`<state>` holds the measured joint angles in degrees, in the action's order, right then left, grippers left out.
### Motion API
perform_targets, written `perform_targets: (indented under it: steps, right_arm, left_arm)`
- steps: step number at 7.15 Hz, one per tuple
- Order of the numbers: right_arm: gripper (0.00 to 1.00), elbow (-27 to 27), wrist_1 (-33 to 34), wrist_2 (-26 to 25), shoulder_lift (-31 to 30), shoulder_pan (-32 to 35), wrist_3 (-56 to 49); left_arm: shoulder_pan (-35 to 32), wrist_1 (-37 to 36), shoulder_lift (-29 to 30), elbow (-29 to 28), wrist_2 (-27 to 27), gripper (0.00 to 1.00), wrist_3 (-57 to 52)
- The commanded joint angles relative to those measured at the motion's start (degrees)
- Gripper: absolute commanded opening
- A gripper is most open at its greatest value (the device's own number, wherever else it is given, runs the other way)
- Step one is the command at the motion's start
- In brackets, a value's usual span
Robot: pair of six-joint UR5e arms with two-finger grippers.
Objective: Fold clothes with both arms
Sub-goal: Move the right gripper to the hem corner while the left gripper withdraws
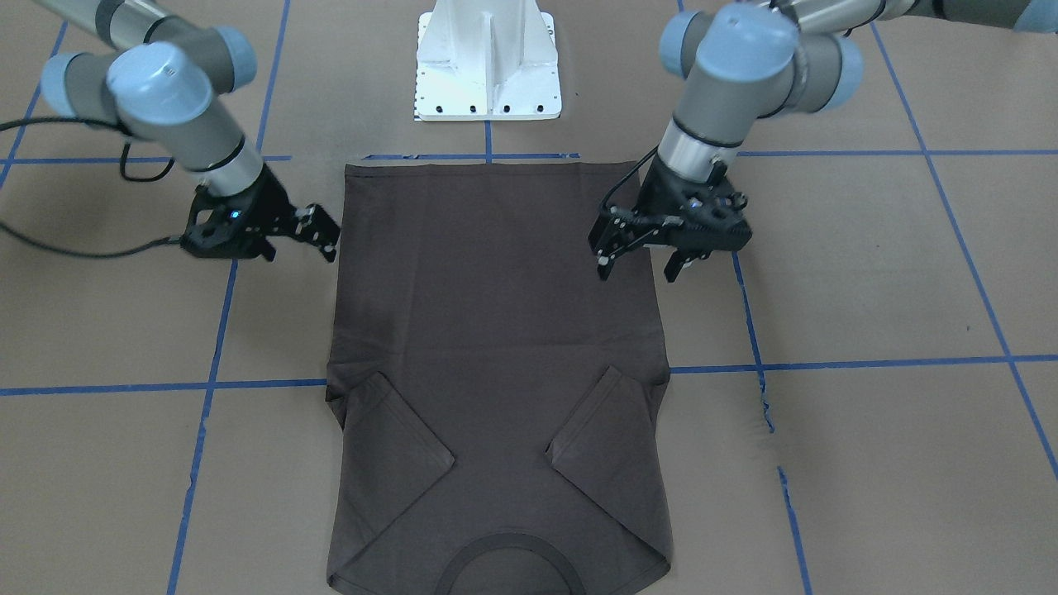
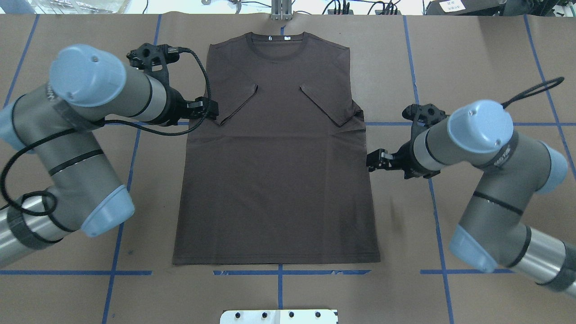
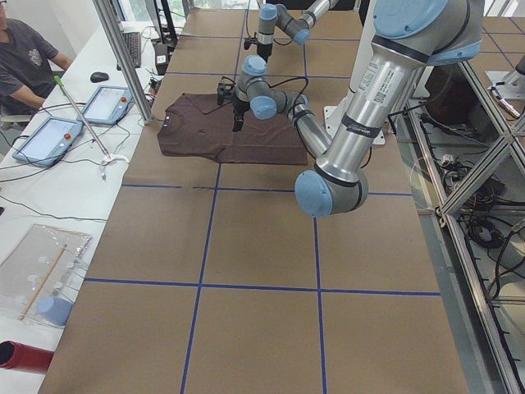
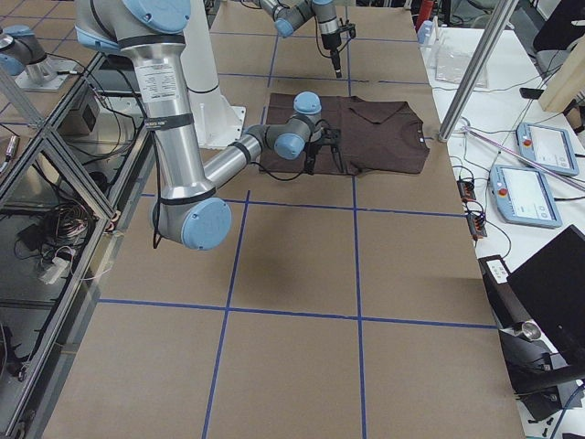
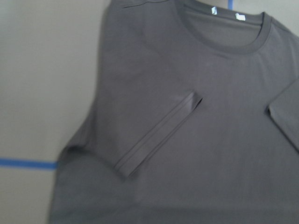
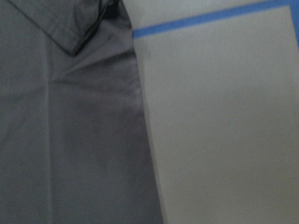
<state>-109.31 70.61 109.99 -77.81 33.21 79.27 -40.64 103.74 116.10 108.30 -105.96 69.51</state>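
Note:
The dark brown-grey T-shirt has a hem corner [image 1: 351, 168] nearest my right gripper, toward the white pedestal base, and my right gripper needs to go there next and close on it.
The dark brown-grey T-shirt [image 1: 496, 330] [image 2: 275, 180] lies flat on the brown table, collar at the far side from the robot. Both short sleeves are folded inward onto the chest. My left gripper [image 1: 638, 268] hovers open and empty over the shirt's side edge, near the folded sleeve in the overhead view [image 2: 211, 110]. My right gripper [image 1: 331, 240] hovers just outside the opposite side edge [image 2: 371, 162], open and empty. The left wrist view shows the collar and one folded sleeve [image 5: 159, 140]. The right wrist view shows the shirt's side edge [image 6: 70, 140]. No fingers show in either wrist view.
The white pedestal base [image 1: 488, 66] stands beyond the shirt's hem. Blue tape lines [image 2: 279, 272] grid the table. A metal post [image 3: 123, 57], tablets [image 3: 49, 135] and a seated person [image 3: 25, 57] are on the collar side.

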Motion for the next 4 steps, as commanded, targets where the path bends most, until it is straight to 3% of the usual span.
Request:
perform_targets:
  steps: [1, 2, 4]
  right_arm:
    - [1.00, -5.2, 0.1, -8.3, -3.7, -11.9, 10.8]
    - [1.00, -5.0, 0.1, -11.7, -4.5, -15.7, 12.6]
    - [0.99, -4.9, 0.5, -11.9, -5.2, -17.6, 12.9]
  left_arm:
    - [0.0, -1.4, -3.4, 6.0, 0.0, 1.00, -1.1]
    - [0.0, -1.4, -3.0, 6.0, 0.0, 1.00, -1.3]
    - [0.0, -1.4, -2.8, 7.0, 0.0, 1.00, -1.2]
